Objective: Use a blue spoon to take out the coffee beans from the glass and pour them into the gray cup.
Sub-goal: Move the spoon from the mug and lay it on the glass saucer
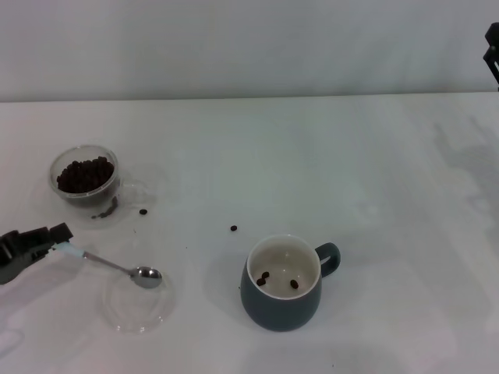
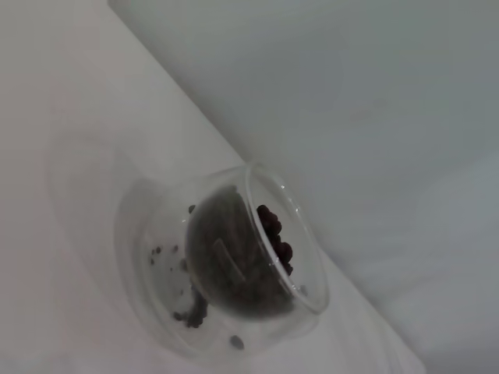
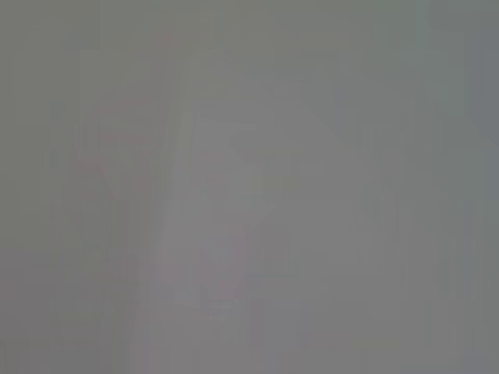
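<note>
Next, my left gripper releases the blue spoon, its empty bowl now over the saucer, so that it lies across the far rim of the flat clear saucer (image 1: 122, 279).
The glass (image 1: 86, 176) stands at the far left of the table, heaped with coffee beans (image 1: 84, 173). It also shows in the left wrist view (image 2: 304, 273), with the beans (image 2: 274, 236) inside. My left gripper (image 1: 53, 240) is at the left edge, in front of the glass, shut on the pale handle of the blue spoon (image 1: 117, 266). The spoon's metal bowl lies empty over a flat clear saucer (image 1: 132, 313). The gray cup (image 1: 282, 284) stands at centre front with three beans (image 1: 263, 276) inside. My right arm (image 1: 493, 48) is parked at the far right edge.
Two loose beans lie on the white table, one by the glass (image 1: 143, 211) and one nearer the cup (image 1: 233, 227). A few more beans lie at the glass's foot (image 1: 101, 213). A wall rises behind the table's far edge. The right wrist view shows only plain grey.
</note>
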`<state>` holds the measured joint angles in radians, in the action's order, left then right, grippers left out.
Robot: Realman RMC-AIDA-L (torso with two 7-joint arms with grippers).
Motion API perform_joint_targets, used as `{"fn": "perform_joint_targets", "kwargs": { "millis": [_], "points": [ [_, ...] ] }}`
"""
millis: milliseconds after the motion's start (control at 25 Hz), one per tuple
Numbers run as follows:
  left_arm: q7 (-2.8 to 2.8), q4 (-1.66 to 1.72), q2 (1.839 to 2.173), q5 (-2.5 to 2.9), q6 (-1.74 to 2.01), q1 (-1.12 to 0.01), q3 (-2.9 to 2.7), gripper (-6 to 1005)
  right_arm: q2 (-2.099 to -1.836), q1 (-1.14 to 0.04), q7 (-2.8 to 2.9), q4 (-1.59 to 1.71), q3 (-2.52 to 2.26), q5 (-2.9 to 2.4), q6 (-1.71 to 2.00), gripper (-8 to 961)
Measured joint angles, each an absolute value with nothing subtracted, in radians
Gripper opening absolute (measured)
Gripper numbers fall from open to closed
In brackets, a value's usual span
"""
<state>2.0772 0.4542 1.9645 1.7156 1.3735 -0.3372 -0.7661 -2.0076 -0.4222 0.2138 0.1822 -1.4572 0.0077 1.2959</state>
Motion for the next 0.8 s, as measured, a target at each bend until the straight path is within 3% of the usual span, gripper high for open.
{"fn": "perform_joint_targets", "kwargs": {
  "millis": [800],
  "points": [
    [2.120,0.446,1.969,1.794,1.325,-0.352,-0.772,133,-2.013,-0.429,0.220,0.193,-1.461,0.008,1.297,695]
  ]
}}
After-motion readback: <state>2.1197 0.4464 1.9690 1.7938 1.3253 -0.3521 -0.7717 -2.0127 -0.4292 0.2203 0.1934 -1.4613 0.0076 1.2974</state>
